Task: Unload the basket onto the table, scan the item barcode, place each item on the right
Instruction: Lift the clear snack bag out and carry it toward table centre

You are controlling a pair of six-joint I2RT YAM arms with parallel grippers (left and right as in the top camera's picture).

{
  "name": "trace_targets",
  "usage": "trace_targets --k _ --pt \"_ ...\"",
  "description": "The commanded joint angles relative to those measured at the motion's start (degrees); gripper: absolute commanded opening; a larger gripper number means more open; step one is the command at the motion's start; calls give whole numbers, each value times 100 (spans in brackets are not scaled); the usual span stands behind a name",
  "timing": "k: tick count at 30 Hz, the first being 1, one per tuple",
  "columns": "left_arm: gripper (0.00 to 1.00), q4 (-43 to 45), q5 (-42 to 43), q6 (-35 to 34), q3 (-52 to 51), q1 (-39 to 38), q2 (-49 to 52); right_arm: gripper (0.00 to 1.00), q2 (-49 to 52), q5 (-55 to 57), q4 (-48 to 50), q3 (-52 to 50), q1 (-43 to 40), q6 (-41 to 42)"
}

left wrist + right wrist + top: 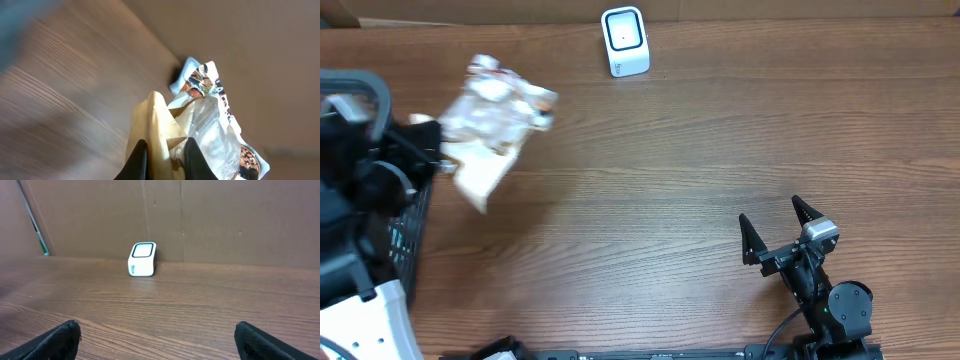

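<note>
Next, my left gripper lets go of the snack bag on the bare tabletop point(686, 192) between the scanner and my right gripper.
The item is a crinkled clear-and-tan snack bag point(492, 118) with printed ends, hanging above the table at the left. My left gripper point(438, 152) is shut on its tan edge. In the left wrist view both black fingers point(138, 161) pinch the tan flap of the bag point(207, 125). No barcode shows on the bag. A white scanner point(625, 41) with a pale, dark-rimmed window stands at the table's back edge; the right wrist view has the scanner point(143, 259) straight ahead. My right gripper point(776, 228) rests open at the front right, with nothing between its fingers.
A grey plastic basket point(408, 235) stands at the left edge beside the left arm. A brown cardboard wall point(200, 215) runs behind the scanner. Bare wooden tabletop point(680, 160) lies between the bag, the scanner and the right gripper.
</note>
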Motion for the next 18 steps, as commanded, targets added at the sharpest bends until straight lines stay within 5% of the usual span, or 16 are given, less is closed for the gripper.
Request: trace_targets --k 1,18 --pt "4 -103 70 -74 -201 -675 76 100 -50 -9 28 -59 -22 0" --pt "4 1287 -780 -778 -2409 -3366 922 100 -50 -9 28 -59 -22 2"
